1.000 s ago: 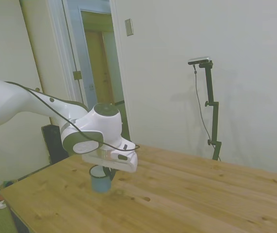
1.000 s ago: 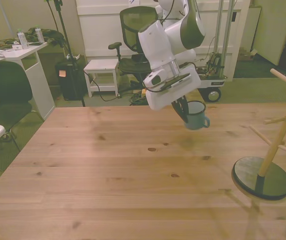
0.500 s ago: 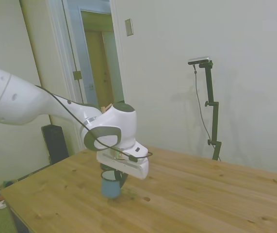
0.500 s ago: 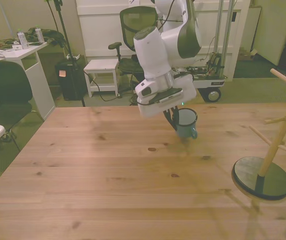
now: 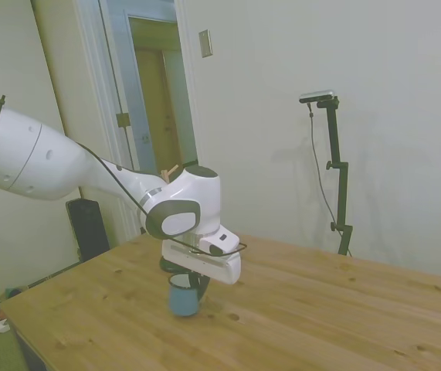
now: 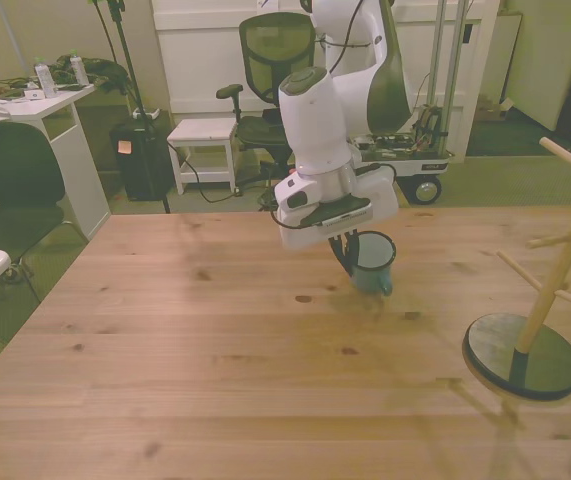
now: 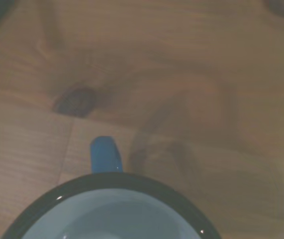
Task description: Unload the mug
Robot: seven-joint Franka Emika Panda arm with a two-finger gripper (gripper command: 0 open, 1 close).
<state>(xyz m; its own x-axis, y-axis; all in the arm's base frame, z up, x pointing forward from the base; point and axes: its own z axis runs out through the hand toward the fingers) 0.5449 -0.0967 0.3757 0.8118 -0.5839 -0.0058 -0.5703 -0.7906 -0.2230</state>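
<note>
Next, my gripper sets the mug down upright on the wooden table (image 5: 198, 311) near the dark knot.
The mug (image 6: 374, 264) is light blue with a dark rim and stands upright at the table surface, a little beyond the table's middle in the front view. Whether its base touches the wood I cannot tell. My gripper (image 6: 351, 256) reaches down from the white wrist and is shut on the mug's rim, on the side toward the front view's left. In the side view the mug (image 5: 182, 294) sits just under the wrist, with the gripper (image 5: 195, 285) at its rim. The wrist view shows the mug's dark rim (image 7: 113, 200) and its blue handle (image 7: 105, 155) over the wood.
A wooden peg stand (image 6: 559, 262) on a round dark base (image 6: 521, 358) stands at the front view's right, well apart from the mug. The wooden table (image 6: 215, 380) stretches toward the camera. An office chair (image 6: 273, 60) and small white furniture sit beyond the far edge.
The arm brought the mug down and toward the table's middle. The mug went from about upright just above the table to upright at the surface.
</note>
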